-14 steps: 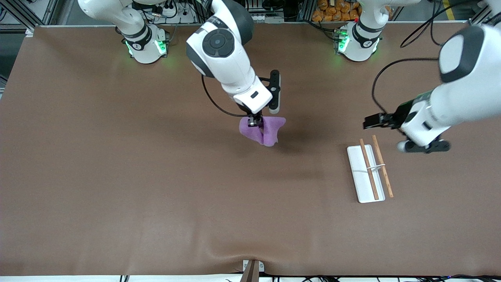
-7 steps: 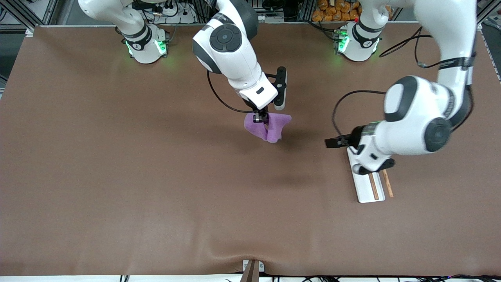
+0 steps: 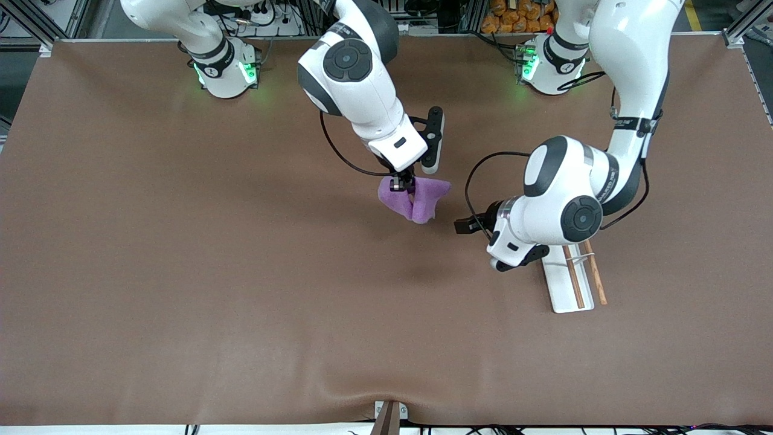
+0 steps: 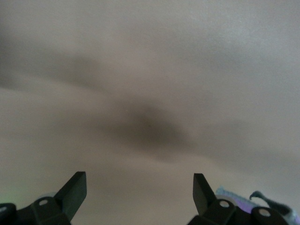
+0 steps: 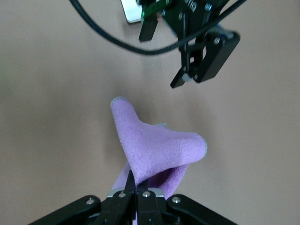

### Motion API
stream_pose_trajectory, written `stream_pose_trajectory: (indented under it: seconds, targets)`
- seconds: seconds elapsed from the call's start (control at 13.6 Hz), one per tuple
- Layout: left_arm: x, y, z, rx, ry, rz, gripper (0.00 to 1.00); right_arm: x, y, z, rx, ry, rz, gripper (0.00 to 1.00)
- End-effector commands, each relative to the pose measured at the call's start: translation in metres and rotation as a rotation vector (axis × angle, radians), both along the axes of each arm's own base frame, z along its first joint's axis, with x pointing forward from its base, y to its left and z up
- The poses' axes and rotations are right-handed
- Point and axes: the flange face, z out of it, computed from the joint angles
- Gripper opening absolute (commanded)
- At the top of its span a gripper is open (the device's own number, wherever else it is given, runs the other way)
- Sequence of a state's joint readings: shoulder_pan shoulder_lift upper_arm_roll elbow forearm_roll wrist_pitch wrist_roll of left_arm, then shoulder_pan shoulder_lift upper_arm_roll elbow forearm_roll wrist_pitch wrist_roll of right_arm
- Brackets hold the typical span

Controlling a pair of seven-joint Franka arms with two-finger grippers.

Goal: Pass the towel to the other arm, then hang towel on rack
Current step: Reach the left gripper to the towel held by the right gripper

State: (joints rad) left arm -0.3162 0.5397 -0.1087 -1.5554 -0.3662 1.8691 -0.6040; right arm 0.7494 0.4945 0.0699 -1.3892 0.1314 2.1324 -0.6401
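The robot's left gripper needs to close on the loose lower corner [image 3: 432, 211] [image 4: 241, 202] of the purple towel, on the side facing that gripper, below the right gripper.
The purple towel [image 3: 415, 201] hangs folded from my right gripper [image 3: 401, 183], which is shut on its upper edge over the middle of the table. The right wrist view shows the pinched towel [image 5: 154, 145] below the right gripper [image 5: 137, 187]. My left gripper [image 3: 466, 227] hovers open beside the towel, toward the left arm's end, with nothing between its fingers [image 4: 75, 187]; it also shows in the right wrist view [image 5: 158, 63]. A strip of towel [image 4: 276, 206] shows at the edge of the left wrist view. The white rack [image 3: 561, 290] with two brown rods lies partly under the left arm.
The brown table cover [image 3: 181, 272] has a slight wrinkle near its front edge, where a small clamp [image 3: 389, 417] sits. The left arm's wrist [image 3: 561, 193] hangs over the rack's end nearest the bases.
The left arm has swung from the rack's side toward the towel, its open gripper now close beside it. The right gripper with the towel shifted slightly toward the left arm's end.
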Motion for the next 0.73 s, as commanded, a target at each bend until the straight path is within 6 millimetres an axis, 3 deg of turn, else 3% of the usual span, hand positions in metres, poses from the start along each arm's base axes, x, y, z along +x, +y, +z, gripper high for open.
stream_pose_trajectory:
  seconds: [0.0,0.29,0.51,0.66]
  targets:
    - [0.005,-0.014,-0.015,-0.062,0.015,0.070,1.00,0.003,-0.001,0.004,0.014,0.006,-0.037,0.00]
    - [0.014,-0.032,-0.038,-0.138,0.011,0.221,1.00,0.002,-0.001,0.000,0.007,0.012,-0.037,0.00]
    - [0.012,-0.041,-0.035,-0.153,0.043,0.296,1.00,0.003,-0.002,0.000,0.005,0.014,-0.039,0.00]
    - [0.001,-0.060,-0.034,-0.138,0.069,0.316,1.00,0.003,-0.002,-0.001,0.002,0.016,-0.037,0.00]
